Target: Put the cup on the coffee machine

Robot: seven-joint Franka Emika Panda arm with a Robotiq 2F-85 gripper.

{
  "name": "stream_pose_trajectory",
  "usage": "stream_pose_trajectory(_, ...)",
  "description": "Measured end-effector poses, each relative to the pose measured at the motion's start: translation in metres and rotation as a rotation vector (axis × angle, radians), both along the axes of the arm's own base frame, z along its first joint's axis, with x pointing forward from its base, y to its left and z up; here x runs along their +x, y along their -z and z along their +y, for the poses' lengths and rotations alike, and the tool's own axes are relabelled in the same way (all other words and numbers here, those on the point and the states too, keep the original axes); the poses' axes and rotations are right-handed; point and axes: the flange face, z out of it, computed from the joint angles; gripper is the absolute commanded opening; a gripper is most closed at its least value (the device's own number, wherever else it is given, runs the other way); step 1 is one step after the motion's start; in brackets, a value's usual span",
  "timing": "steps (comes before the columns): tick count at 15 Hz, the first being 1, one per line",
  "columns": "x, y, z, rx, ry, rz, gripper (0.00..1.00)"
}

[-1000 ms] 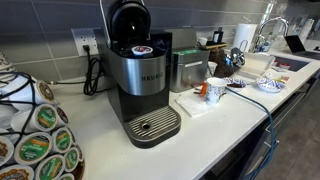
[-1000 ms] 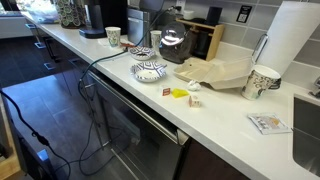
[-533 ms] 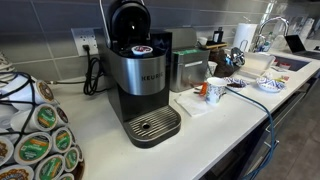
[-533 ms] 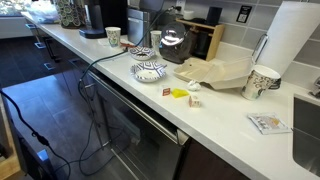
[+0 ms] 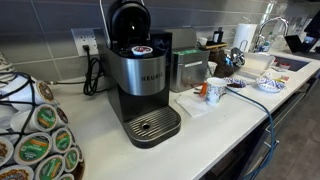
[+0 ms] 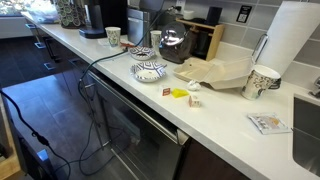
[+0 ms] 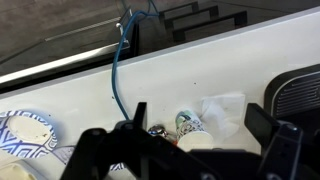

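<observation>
My gripper will next move to close on the cup's rim (image 5: 222, 81) (image 7: 181, 142), taking it on the side that faces away from the coffee machine.
The cup (image 5: 215, 90), small, white and faintly patterned, stands beside a white napkin to the right of the coffee machine (image 5: 140, 85), whose black lid is up. The machine's grated drip tray (image 5: 152, 125) is bare. Both also show far off in an exterior view: the cup (image 6: 113, 36) beside the machine (image 6: 95, 18). In the wrist view my gripper (image 7: 198, 114) is open, its two dark fingers spread well above and to either side of the cup (image 7: 188, 126). The drip tray (image 7: 300, 92) is at the right edge. The gripper is out of sight in both exterior views.
A steel box container (image 5: 188, 70) stands right of the machine. A pod rack (image 5: 35, 135) fills the near left. A blue-and-white bowl (image 7: 25, 130) and a blue cable (image 7: 115, 70) lie on the counter. Another patterned cup (image 6: 262, 81) stands by a paper towel roll (image 6: 295, 40).
</observation>
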Motion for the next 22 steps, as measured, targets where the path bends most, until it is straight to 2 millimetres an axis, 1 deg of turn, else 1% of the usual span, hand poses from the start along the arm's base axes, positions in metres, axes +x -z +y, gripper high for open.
stream_pose_trajectory(5,0.002,0.001,0.0,0.003,0.009,0.004,1.0)
stream_pose_trajectory(7,0.01,0.006,0.0,0.012,0.087,0.023,1.0)
stream_pose_trajectory(9,0.028,0.017,0.002,0.011,0.174,0.058,1.0)
stream_pose_trajectory(11,0.052,0.029,0.005,-0.006,0.25,0.089,1.0)
stream_pose_trajectory(14,0.088,0.036,0.003,-0.02,0.337,0.104,1.0)
stream_pose_trajectory(18,0.132,0.047,-0.01,0.001,0.384,0.126,1.0)
stream_pose_trajectory(20,0.151,0.054,-0.015,0.017,0.391,0.113,1.0)
stream_pose_trajectory(22,0.166,0.064,-0.016,0.038,0.387,0.107,1.0)
